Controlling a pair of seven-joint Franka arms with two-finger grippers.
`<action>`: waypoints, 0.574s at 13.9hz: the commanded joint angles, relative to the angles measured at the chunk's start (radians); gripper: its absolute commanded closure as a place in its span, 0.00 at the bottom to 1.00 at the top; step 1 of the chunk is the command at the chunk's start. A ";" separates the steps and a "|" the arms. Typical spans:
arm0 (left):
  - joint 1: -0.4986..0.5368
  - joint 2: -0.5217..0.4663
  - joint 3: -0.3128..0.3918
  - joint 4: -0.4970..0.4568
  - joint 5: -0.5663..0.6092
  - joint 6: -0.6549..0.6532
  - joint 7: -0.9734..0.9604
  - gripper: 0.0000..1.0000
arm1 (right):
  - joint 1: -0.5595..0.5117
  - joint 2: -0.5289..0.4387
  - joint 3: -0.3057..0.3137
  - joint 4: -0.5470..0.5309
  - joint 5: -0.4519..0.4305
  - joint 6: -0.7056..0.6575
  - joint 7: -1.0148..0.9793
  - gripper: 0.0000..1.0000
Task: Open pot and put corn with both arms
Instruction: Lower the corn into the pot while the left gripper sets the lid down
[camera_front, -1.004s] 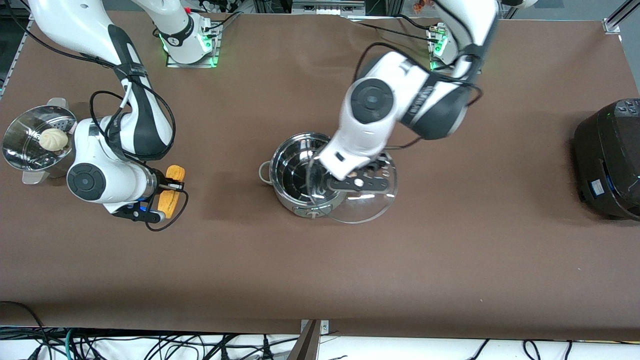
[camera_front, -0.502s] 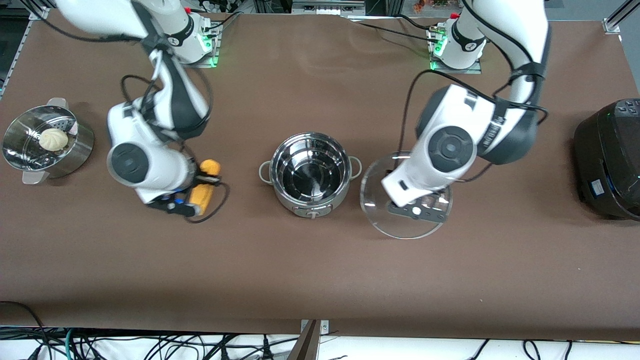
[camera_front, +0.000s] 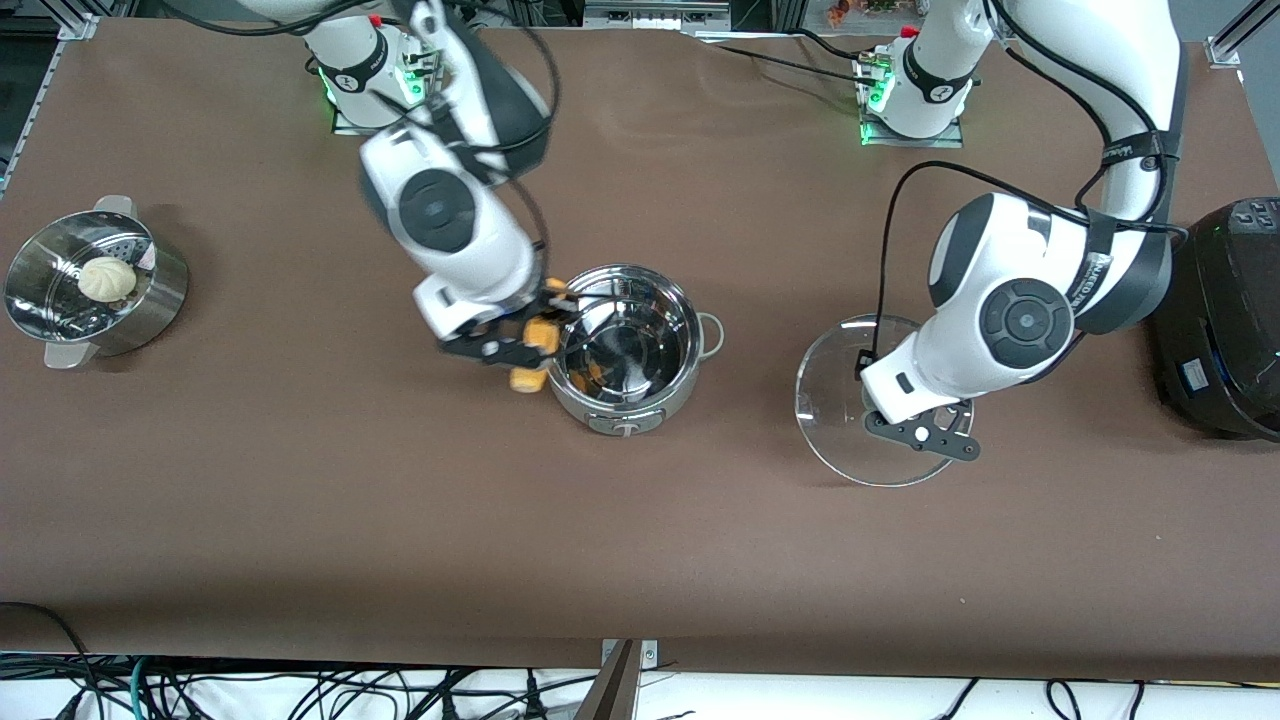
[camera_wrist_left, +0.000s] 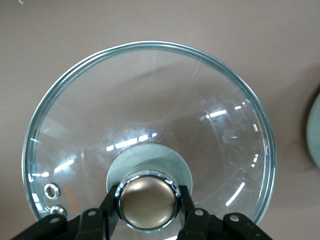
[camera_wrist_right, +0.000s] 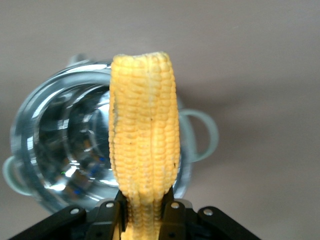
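Observation:
My left gripper will let go of the glass lid on the table midway (camera_front: 945, 392) between the steel pot and the black cooker.
The steel pot (camera_front: 690, 330) stands open at the table's middle, empty inside; it also shows in the right wrist view (camera_wrist_right: 65, 145). My right gripper (camera_front: 530, 342) is shut on the yellow corn (camera_front: 541, 333), which hangs over the pot's rim on the side toward the right arm's end. The corn (camera_wrist_right: 145, 135) sticks out past the right gripper (camera_wrist_right: 145, 210), clamped at one end. My left gripper (camera_wrist_left: 147, 200) is shut on the tan knob (camera_wrist_left: 147, 197) of the glass lid (camera_wrist_left: 150, 110). The lid (camera_front: 830, 400) is over the table between the pot and the black cooker.
A perforated steamer basket (camera_front: 160, 300) with a pale bun (camera_front: 107, 278) stands at the right arm's end of the table. A big black cooker (camera_front: 1220, 320) sits at the left arm's end, close to the left arm's elbow.
The right arm has carried the corn from beside the steamer basket to the pot's rim. The left arm has taken the lid off the pot and moved it toward the cooker.

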 joint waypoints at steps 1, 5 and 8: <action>0.060 -0.105 -0.012 -0.154 0.018 0.081 0.106 0.79 | 0.092 0.063 -0.005 0.012 -0.101 0.068 0.132 0.85; 0.140 -0.154 -0.012 -0.292 0.018 0.179 0.231 0.79 | 0.129 0.155 -0.005 0.012 -0.204 0.138 0.159 0.85; 0.179 -0.168 -0.016 -0.373 0.019 0.251 0.261 0.79 | 0.132 0.191 -0.005 0.011 -0.206 0.177 0.159 0.85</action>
